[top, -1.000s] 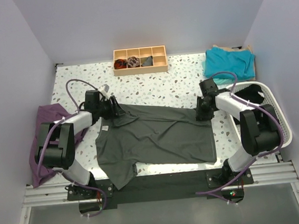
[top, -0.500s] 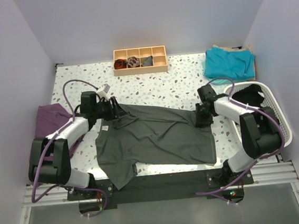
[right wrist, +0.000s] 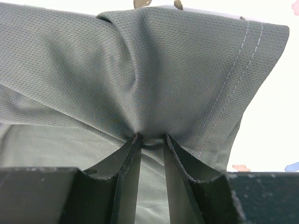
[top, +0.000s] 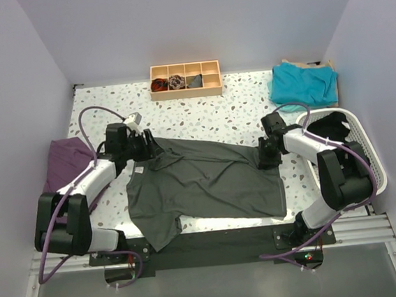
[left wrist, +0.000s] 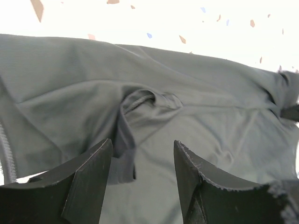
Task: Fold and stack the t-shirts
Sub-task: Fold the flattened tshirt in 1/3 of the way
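My left gripper should take the loose edge [left wrist: 127,161] of the grey t-shirt's bunched, folded-in sleeve and pull it toward the shirt's middle before folding further.
The dark grey t-shirt [top: 208,182] lies spread across the middle of the table, wrinkled near its collar [left wrist: 145,100]. My left gripper [top: 154,150] hovers over the shirt's upper left corner. Its jaws stand open [left wrist: 142,151] with a raised fold of cloth near the gap. At the shirt's upper right corner, my right gripper [top: 267,157] is shut on a pinched fold of the grey fabric [right wrist: 150,139], and the hemmed edge [right wrist: 233,79] drapes just beyond the fingertips. The teal t-shirt [top: 303,83] lies folded at the back right corner.
A wooden compartment tray [top: 185,79] with small items stands at the back centre. A purple cloth [top: 65,165] hangs over the left table edge. A white basket [top: 363,148] holding dark cloth stands at the right, close to the right arm.
The left arm has swung its elbow outward and its jaws have widened a little over the collar. The right gripper has shifted slightly toward the near side, still holding the corner.
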{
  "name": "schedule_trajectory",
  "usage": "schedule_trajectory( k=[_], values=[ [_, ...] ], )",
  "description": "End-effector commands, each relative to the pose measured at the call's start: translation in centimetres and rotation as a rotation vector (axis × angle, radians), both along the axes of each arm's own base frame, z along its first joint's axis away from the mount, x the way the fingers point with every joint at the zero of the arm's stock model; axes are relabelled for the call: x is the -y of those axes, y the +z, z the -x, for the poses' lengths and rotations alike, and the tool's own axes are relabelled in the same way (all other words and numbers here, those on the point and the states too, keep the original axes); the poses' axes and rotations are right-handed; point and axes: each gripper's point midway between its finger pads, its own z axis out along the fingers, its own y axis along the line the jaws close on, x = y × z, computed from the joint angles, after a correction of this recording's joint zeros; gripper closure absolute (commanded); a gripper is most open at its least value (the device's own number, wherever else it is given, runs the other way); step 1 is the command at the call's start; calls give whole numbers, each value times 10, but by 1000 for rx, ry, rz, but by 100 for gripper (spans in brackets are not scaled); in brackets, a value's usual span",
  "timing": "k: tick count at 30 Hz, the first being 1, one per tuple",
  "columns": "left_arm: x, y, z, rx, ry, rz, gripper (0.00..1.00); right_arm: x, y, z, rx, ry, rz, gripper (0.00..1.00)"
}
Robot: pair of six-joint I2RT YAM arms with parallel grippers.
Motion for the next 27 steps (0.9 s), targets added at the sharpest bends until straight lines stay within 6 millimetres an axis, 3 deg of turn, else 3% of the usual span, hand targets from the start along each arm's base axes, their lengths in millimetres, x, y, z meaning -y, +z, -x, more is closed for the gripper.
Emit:
schedule_trajectory(
  k=[1, 9, 14, 17, 23, 27],
  values=[
    [-1, 0, -23, 48, 56, -16, 40, -11, 2, 0, 5, 31, -47, 70],
    [15, -30, 0, -32, -12, -97, 44, -12, 2, -1, 7, 34, -51, 69],
    [16, -33, 8, -42, -15, -145, 76, -13, -4, 1, -8, 32, -53, 69],
    [14, -30, 9, -41, -13, -158, 89, -11, -6, 2, -13, 32, -43, 69],
    [12, -29, 15, -71, -50, -197, 100, -11, -6, 4, -17, 35, -40, 69],
    [12, -27, 26, -108, -86, -208, 100, -10, -5, 4, -15, 34, -39, 69]
  ],
)
